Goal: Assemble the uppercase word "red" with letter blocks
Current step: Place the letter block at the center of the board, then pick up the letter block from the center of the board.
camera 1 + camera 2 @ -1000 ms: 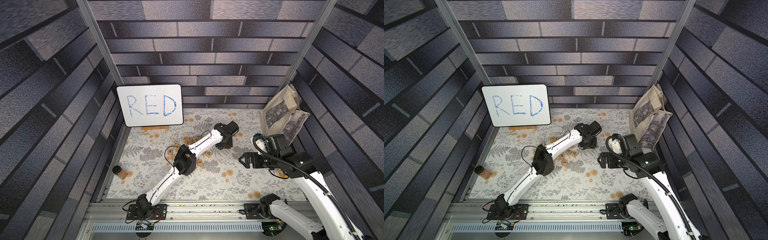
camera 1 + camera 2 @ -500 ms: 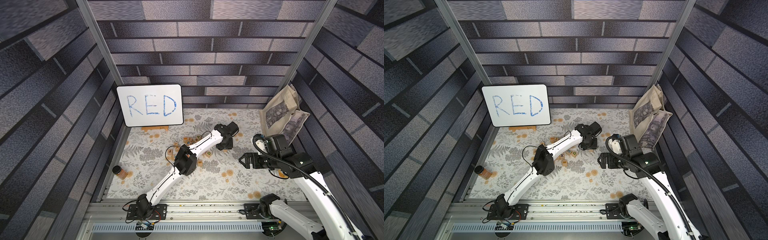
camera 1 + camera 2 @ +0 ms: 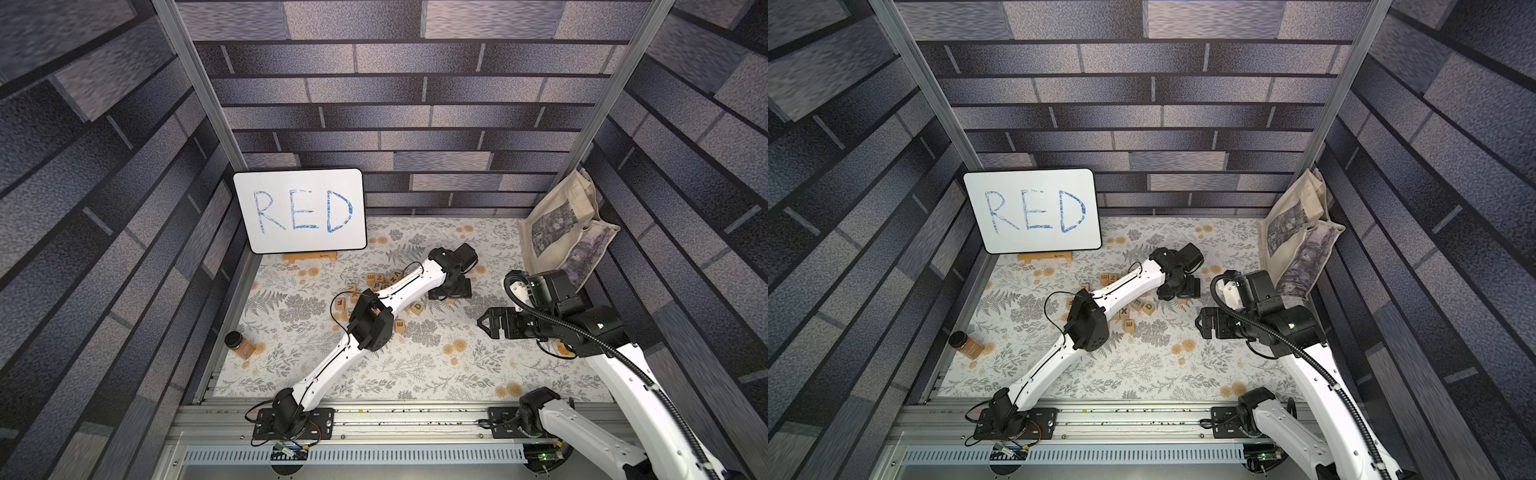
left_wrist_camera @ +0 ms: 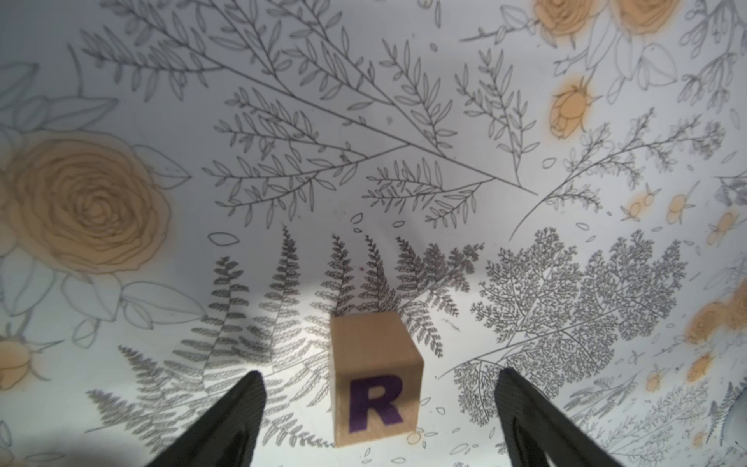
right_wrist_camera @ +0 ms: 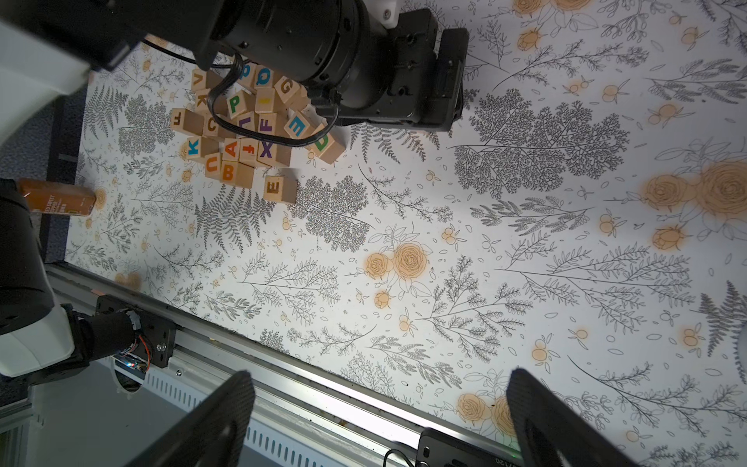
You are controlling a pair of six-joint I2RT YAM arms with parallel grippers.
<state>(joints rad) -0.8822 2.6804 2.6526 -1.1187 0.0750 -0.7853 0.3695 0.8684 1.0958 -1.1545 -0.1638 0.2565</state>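
My right gripper should next close on the sides of the reddish E block (image 3: 400,325) (image 5: 279,189), which lies apart from the others at the near edge of the pile.
A light-wood letter block with a purple R (image 4: 374,388) stands on the floral mat between the fingers of my left gripper (image 4: 378,374). The jaws are open, with a gap on each side of the block. In both top views the left gripper (image 3: 451,291) (image 3: 1177,289) points down at the mat, right of the pile of letter blocks (image 3: 380,282) (image 5: 242,121). A green D block (image 5: 325,143) (image 3: 417,307) and a reddish E block (image 5: 277,188) (image 3: 400,325) lie at the pile's near edge. My right gripper (image 5: 380,388) (image 3: 484,324) hovers open and empty further right.
A whiteboard with blue handwritten RED (image 3: 299,210) leans at the back left on a wooden stand (image 3: 309,257). A spice jar (image 3: 239,343) stands near the mat's left edge. A tote bag (image 3: 569,232) leans in the back right corner. An aluminium rail (image 3: 395,419) runs along the front.
The left gripper has opened and let go of the R block, which now stands on the mat. Neither arm has visibly shifted.
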